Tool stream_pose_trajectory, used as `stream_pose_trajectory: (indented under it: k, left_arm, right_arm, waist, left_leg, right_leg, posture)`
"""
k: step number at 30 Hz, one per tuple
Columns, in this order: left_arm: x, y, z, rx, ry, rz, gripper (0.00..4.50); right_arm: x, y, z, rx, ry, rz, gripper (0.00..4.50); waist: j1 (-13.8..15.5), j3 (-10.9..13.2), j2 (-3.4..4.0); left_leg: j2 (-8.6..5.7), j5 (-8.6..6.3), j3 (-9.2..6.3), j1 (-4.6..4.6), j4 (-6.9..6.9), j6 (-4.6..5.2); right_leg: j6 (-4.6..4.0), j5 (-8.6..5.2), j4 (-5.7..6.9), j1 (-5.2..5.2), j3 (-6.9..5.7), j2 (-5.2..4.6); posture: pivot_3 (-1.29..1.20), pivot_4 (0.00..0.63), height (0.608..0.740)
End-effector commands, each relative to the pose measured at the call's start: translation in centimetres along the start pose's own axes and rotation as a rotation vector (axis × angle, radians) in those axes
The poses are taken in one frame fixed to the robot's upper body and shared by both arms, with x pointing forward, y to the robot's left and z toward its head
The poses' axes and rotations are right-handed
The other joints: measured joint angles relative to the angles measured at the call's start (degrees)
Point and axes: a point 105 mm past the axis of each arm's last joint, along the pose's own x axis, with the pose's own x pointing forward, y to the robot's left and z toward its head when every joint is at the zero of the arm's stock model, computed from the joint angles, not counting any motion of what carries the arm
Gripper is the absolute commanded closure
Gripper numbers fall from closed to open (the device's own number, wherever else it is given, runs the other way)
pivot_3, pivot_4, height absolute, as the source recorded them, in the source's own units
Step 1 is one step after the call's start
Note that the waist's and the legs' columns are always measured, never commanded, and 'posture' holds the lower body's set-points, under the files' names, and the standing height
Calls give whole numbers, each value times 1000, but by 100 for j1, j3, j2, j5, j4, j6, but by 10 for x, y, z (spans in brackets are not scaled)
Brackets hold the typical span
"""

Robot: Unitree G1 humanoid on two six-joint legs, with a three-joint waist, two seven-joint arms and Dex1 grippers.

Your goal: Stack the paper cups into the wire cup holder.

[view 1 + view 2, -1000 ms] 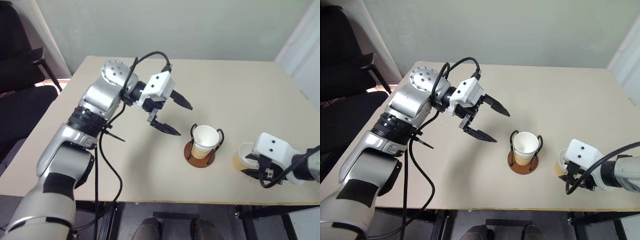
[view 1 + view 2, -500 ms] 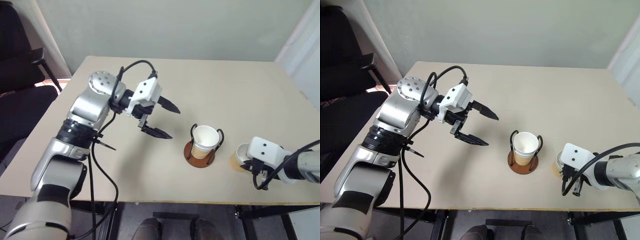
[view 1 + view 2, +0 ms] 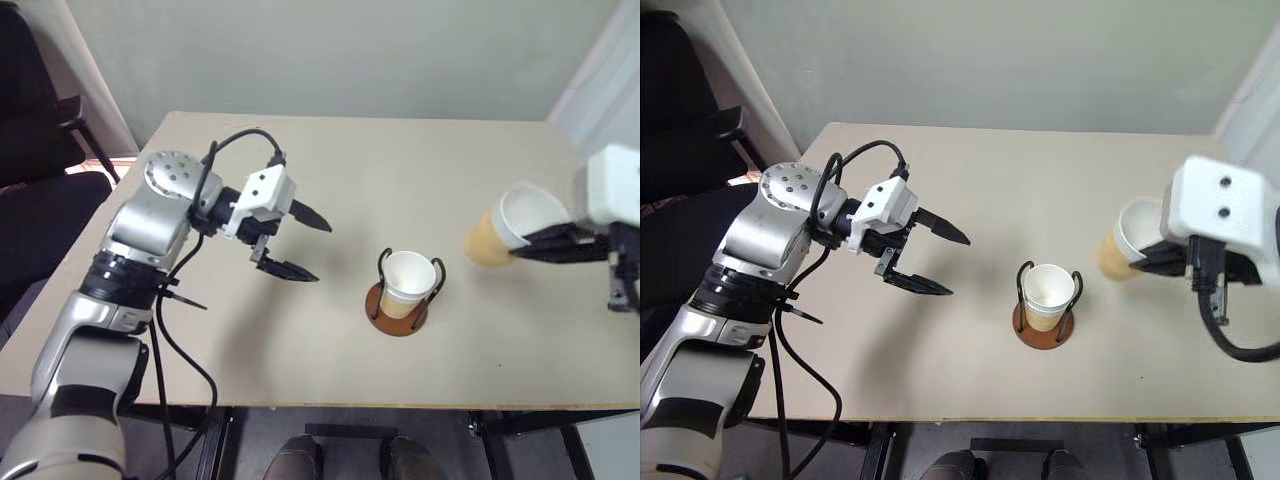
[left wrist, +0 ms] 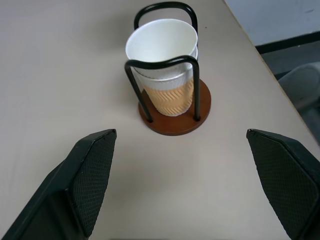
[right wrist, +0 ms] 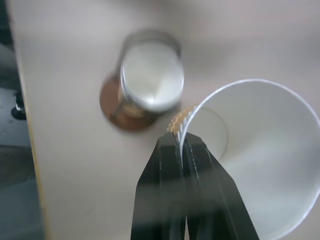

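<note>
Next, I let go of the paper cup in my right gripper inside the cups nested (image 3: pixel 409 277) (image 5: pixel 153 77) between the black loops of the wire cup holder.
The wire cup holder (image 3: pixel 399 312) stands on the table's near middle, with paper cups (image 3: pixel 410 279) nested upright between its black loops. In the left wrist view the holder (image 4: pixel 175 122) carries a cup (image 4: pixel 162 55) with a second rim just beneath it. My right gripper (image 3: pixel 522 250) hangs above the table's right side, shut on the rim of another paper cup (image 3: pixel 505 228), which is held nearly upright, mouth up. The right wrist view shows its fingers (image 5: pixel 172 155) pinching that cup's wall (image 5: pixel 260 165). My left gripper (image 3: pixel 322 252) is open and empty, left of the holder.
The beige table (image 3: pixel 450 150) has its near edge just in front of the holder. A black chair (image 3: pixel 35 150) stands off the table's left side. A pale wall runs behind the table's far edge.
My right gripper has shut on the rim of the cup at the table's right and lifted it well above the tabletop. The open left gripper has drawn back leftward, away from the holder.
</note>
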Motion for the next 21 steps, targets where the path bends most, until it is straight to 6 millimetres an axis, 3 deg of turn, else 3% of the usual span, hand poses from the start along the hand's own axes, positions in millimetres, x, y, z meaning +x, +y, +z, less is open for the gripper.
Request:
stream_pose_trajectory:
  k: [1, 8, 21]
  left_arm:
    - [-7, -3, 10, 35, -14, 1, 0]
    - [-7, -4, 16, 21, -44, 9, 0]
    - [-14, -2, 18, 11, -40, 48, 0]
  right_arm:
    - [9, -6, 11, -48, -52, 59, 4456]
    - [41, -7, 25, -117, -73, 183, 4456]
    - [75, 4, 2, -176, -12, 288, 4456]
  waist:
    - [-20, -1, -3]
    - [-56, -1, -3]
    - [-64, -1, -3]
  left_leg:
    - [5, -2, -4, 0, 2, 1]
    - [6, 1, -9, 0, 12, 2]
    - [5, -1, -7, 0, 7, 4]
  right_leg:
    - [0, -1, 0, 0, 6, -4]
    - [-4, 1, 12, -3, -5, -6]
    - [-18, -5, 12, -3, -7, -11]
  posture:
    - [0, 150, 740]
    - [0, 150, 740]
    - [0, 150, 740]
